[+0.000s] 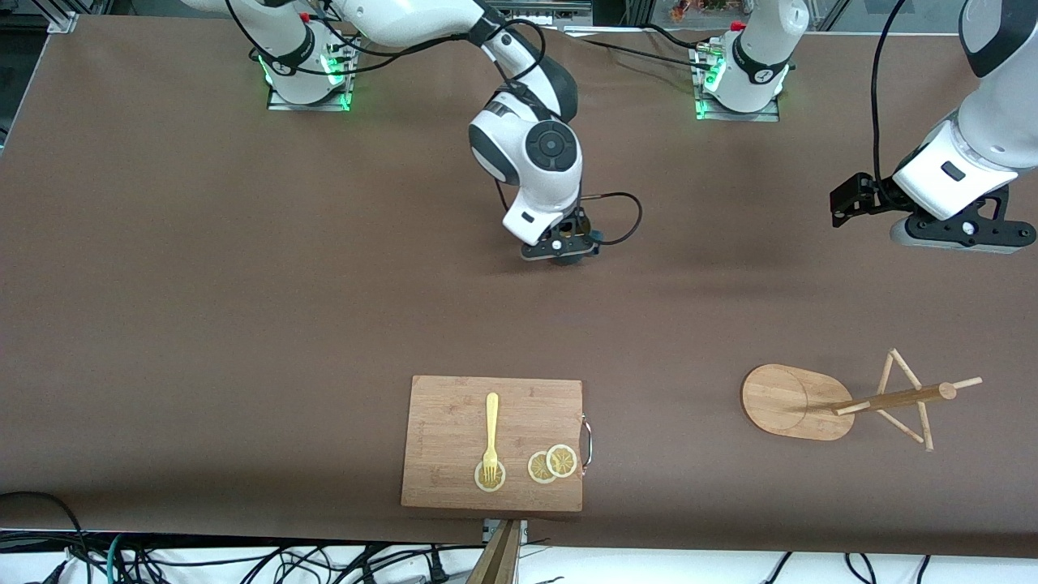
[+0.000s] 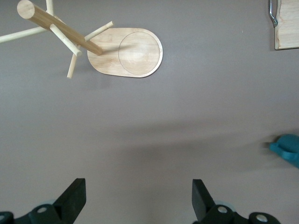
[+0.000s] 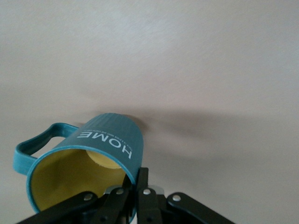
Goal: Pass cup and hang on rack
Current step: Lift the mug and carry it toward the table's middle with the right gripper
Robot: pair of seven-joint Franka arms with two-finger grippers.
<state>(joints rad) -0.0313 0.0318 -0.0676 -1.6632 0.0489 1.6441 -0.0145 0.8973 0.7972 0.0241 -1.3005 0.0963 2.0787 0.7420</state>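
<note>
Next, I let go of the teal cup, now tilted low over the table's middle, with my right gripper on the bare table (image 1: 596,225) between my grippers, in line with the cutting board's handle.
The teal cup (image 3: 105,140) with a yellow inside and "HOME" on its side hangs tilted in my right gripper (image 3: 136,186), which is shut on its rim, one finger inside and one outside. In the front view the right gripper (image 1: 561,247) is low over the middle of the table, and only a teal bit of the cup (image 1: 596,236) shows beside it. The wooden rack (image 1: 791,401) stands near the front camera toward the left arm's end. My left gripper (image 1: 961,235) is open and empty over bare table. In its wrist view (image 2: 138,198) the rack (image 2: 135,53) and the cup's edge (image 2: 287,149) show.
A bamboo cutting board (image 1: 454,438) lies near the table's front edge, with a yellow fork (image 1: 491,434) and lemon slices (image 1: 553,464) on it. Its corner shows in the left wrist view (image 2: 287,28). The brown table (image 1: 243,324) is bare between the arms and the board.
</note>
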